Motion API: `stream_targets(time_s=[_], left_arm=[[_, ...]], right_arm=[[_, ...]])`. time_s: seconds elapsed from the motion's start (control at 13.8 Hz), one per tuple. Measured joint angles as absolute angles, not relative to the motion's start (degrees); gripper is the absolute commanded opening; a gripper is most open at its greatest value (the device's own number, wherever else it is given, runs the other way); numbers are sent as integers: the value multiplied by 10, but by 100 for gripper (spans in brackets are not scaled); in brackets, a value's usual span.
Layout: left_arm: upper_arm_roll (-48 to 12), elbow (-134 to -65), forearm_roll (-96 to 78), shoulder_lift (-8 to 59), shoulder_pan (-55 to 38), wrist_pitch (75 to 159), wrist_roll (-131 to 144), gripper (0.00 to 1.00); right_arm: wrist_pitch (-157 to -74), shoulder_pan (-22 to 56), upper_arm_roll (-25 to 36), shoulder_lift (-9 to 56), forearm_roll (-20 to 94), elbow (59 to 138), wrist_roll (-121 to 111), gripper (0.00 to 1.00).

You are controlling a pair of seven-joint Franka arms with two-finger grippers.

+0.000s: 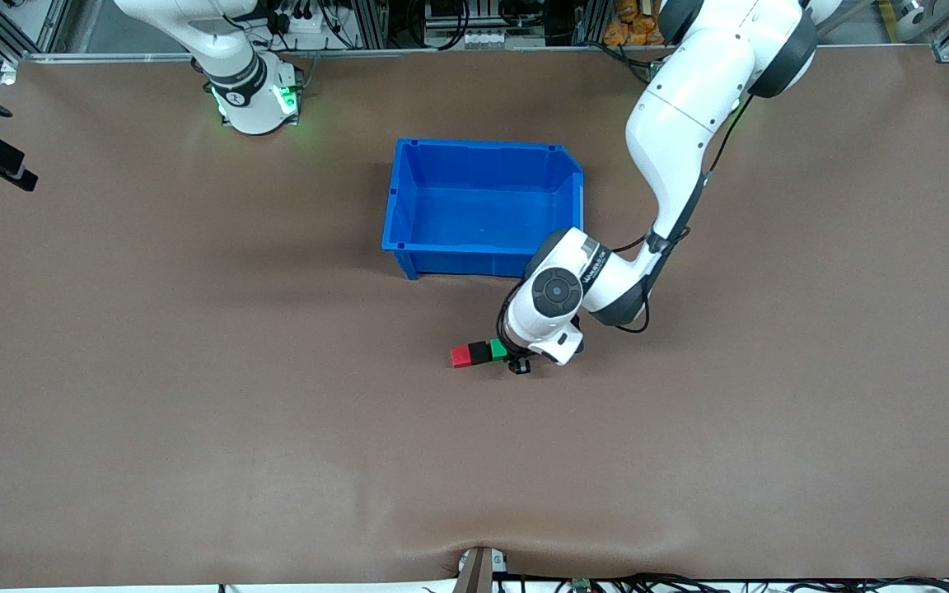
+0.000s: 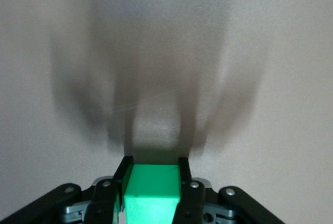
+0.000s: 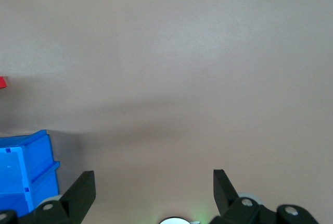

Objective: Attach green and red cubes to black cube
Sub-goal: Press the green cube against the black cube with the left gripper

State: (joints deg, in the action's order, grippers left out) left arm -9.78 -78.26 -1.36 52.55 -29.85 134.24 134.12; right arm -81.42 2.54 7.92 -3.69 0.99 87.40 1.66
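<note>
The robot's left gripper should release the green cube against the black cube, on the table [image 1: 492, 361] in front of the blue bin.
A red cube [image 1: 461, 356], a black cube [image 1: 480, 352] and a green cube [image 1: 498, 349] stand in one touching row on the table, black in the middle, nearer to the front camera than the blue bin. My left gripper [image 1: 512, 357] is low at the green end of the row. In the left wrist view the left gripper [image 2: 154, 164] is shut on the green cube [image 2: 152, 191], one black finger [image 2: 183, 174] on each side. The black and red cubes are hidden there. My right gripper [image 3: 151, 179] is open and empty, up over bare table. The red cube [image 3: 2, 82] shows at that view's edge.
An empty blue bin [image 1: 409, 198] stands in the middle of the table, just farther from the front camera than the cubes; its corner shows in the right wrist view [image 3: 23, 172]. The right arm waits near its base [image 1: 254, 99].
</note>
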Motion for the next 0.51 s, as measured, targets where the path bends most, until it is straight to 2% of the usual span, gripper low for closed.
stream_targets(time_s=[0.51], left_arm=[[-98,-782,-14,526,-299,1346,1341,0]], right_arm=[[-814,26,79,-37,9,874,16,100]])
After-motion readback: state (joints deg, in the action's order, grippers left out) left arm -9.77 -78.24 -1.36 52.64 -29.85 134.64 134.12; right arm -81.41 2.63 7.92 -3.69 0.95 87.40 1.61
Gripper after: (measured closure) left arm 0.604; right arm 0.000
